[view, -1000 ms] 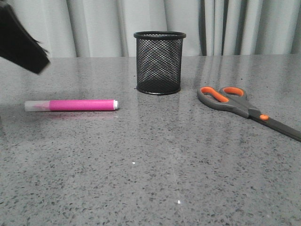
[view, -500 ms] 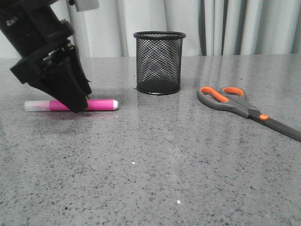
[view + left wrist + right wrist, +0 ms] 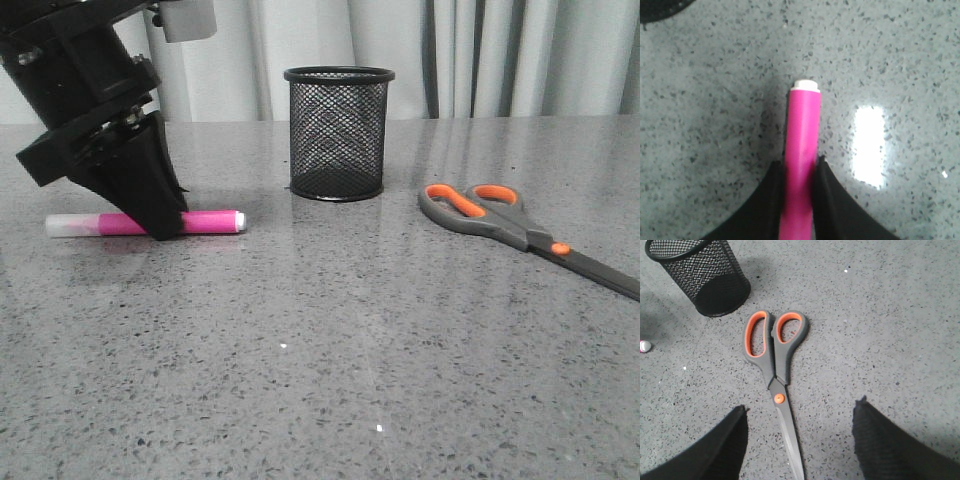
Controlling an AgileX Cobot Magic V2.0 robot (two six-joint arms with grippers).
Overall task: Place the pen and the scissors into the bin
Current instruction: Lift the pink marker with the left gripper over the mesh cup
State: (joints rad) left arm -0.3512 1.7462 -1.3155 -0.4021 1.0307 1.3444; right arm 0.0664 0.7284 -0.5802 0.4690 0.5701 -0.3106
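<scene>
Next, I let go of the magenta-pink pen with my left gripper inside the black mesh bin (image 3: 349,112), with the pen's top leaning toward the scissors.
The magenta-pink pen (image 3: 210,221) lies flat on the grey table, whitish cap to the left. My left gripper (image 3: 165,228) is down on it and shut on its middle; in the left wrist view the black fingers (image 3: 771,190) press both sides of the pen (image 3: 802,120). The scissors (image 3: 500,225) lie flat at the right, grey and orange handles toward the bin. My right gripper (image 3: 801,405) is open and empty above the scissors (image 3: 775,360), its fingers either side of the blades. The black mesh bin (image 3: 338,135) stands upright at the back centre and shows in the right wrist view (image 3: 705,275).
Grey curtains (image 3: 480,60) hang behind the table's far edge. The speckled table (image 3: 320,380) stretches toward the front. The pen's white end (image 3: 644,346) shows at the edge of the right wrist view.
My left arm came down from the upper left onto the pen and closed on it. The pen has shifted slightly left. Scissors and bin have not moved.
</scene>
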